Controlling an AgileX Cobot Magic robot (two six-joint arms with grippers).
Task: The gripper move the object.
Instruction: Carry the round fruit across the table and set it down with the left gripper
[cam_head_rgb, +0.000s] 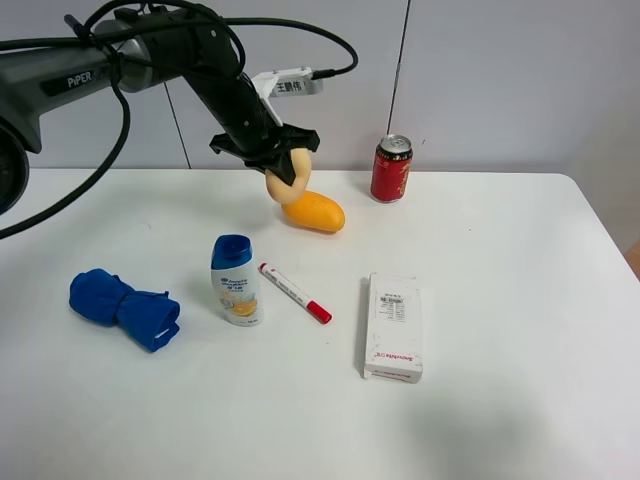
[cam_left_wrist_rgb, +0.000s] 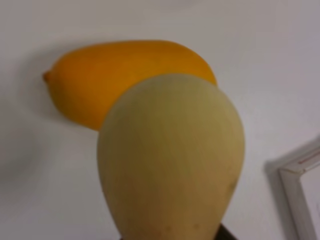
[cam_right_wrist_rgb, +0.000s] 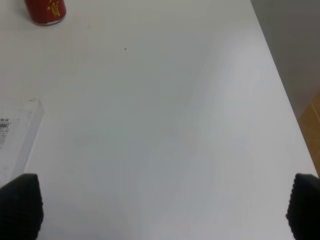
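Observation:
The robot's left gripper should set the potato down on the bare table (cam_head_rgb: 299, 248), between the mango and the red-tipped marker. The potato is now just above the mango.
My left gripper (cam_head_rgb: 281, 163), a black claw on the dark arm, is shut on the tan-beige potato (cam_head_rgb: 288, 172) and holds it in the air at the back of the table, just above the near-left end of the orange-yellow mango (cam_head_rgb: 314, 211). In the left wrist view the potato (cam_left_wrist_rgb: 172, 155) fills the middle, with the mango (cam_left_wrist_rgb: 120, 75) lying on the table behind it. The jaws themselves are almost hidden by the potato. My right gripper (cam_right_wrist_rgb: 162, 207) is open and empty over bare table; it does not show in the exterior view.
A red can (cam_head_rgb: 391, 169) stands right of the mango and also shows in the right wrist view (cam_right_wrist_rgb: 46, 10). A blue-capped bottle (cam_head_rgb: 236, 280), a red-tipped marker (cam_head_rgb: 294, 292), a white box (cam_head_rgb: 393, 327) and a blue cloth (cam_head_rgb: 124, 307) lie nearer the front.

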